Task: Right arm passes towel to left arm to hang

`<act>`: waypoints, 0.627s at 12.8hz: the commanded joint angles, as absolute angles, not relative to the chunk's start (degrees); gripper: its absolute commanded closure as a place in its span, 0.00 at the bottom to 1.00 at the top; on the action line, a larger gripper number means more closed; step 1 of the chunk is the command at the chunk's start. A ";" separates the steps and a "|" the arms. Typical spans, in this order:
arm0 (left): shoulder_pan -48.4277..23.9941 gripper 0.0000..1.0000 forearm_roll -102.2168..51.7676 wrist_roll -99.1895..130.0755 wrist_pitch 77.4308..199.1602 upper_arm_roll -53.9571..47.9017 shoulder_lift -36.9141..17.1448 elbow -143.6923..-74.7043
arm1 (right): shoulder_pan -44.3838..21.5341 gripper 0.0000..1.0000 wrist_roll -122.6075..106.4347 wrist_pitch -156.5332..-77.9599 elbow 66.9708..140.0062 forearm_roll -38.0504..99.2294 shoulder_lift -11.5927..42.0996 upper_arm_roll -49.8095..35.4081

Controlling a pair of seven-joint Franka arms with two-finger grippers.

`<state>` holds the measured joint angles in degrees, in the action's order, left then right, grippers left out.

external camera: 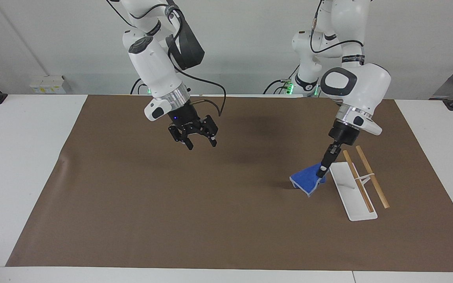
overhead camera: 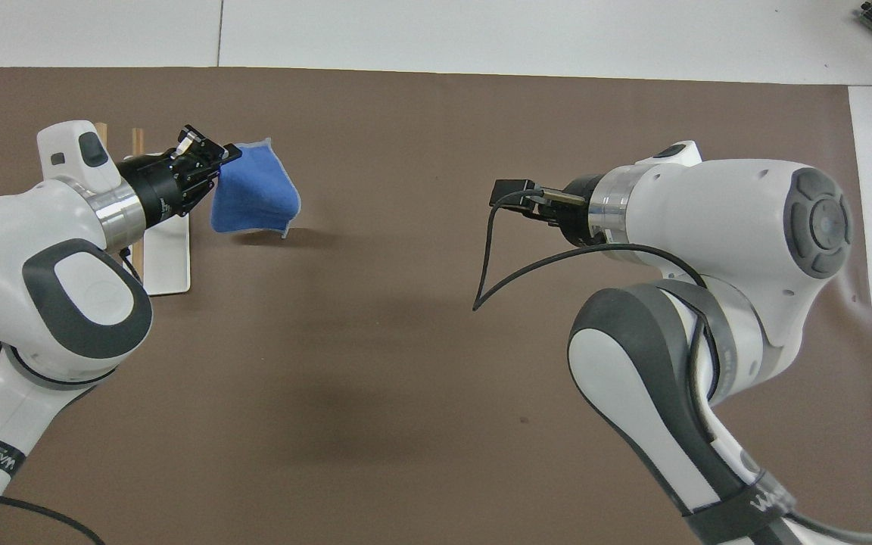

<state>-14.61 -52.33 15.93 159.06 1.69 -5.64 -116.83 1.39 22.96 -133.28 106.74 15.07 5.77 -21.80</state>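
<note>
The royal-blue towel, still hanging low over the brown mat, will be released by my left gripper, draped across the two wooden rods [overhead camera: 136, 189] above the white rack base.
The royal-blue towel [external camera: 306, 181] hangs by one corner from my left gripper [external camera: 321, 173], which is shut on it. It hangs low over the brown mat [external camera: 171, 220], beside the middle of the rack. In the overhead view the towel [overhead camera: 254, 198] drapes from the left gripper [overhead camera: 218, 156]. My right gripper [external camera: 201, 144] is open and empty, up over the mat's middle part toward the right arm's end. In the overhead view its fingers stick out to the left of the right arm's wrist [overhead camera: 610, 208].
A white rack base [external camera: 348, 196] with two wooden rods [external camera: 372, 177] on a white stand lies toward the left arm's end of the table. In the overhead view the left arm partly covers the rack [overhead camera: 169, 257]. White table [external camera: 22, 157] surrounds the mat.
</note>
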 commanded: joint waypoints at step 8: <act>2.18 1.00 -52.82 7.73 158.29 1.32 -5.80 -116.72 | 5.80 0.00 22.68 -121.12 104.24 0.98 3.87 -21.54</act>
<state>-0.32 -52.33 8.90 158.86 1.78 -5.75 -116.83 5.35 22.93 -122.82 104.56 3.00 4.70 -21.67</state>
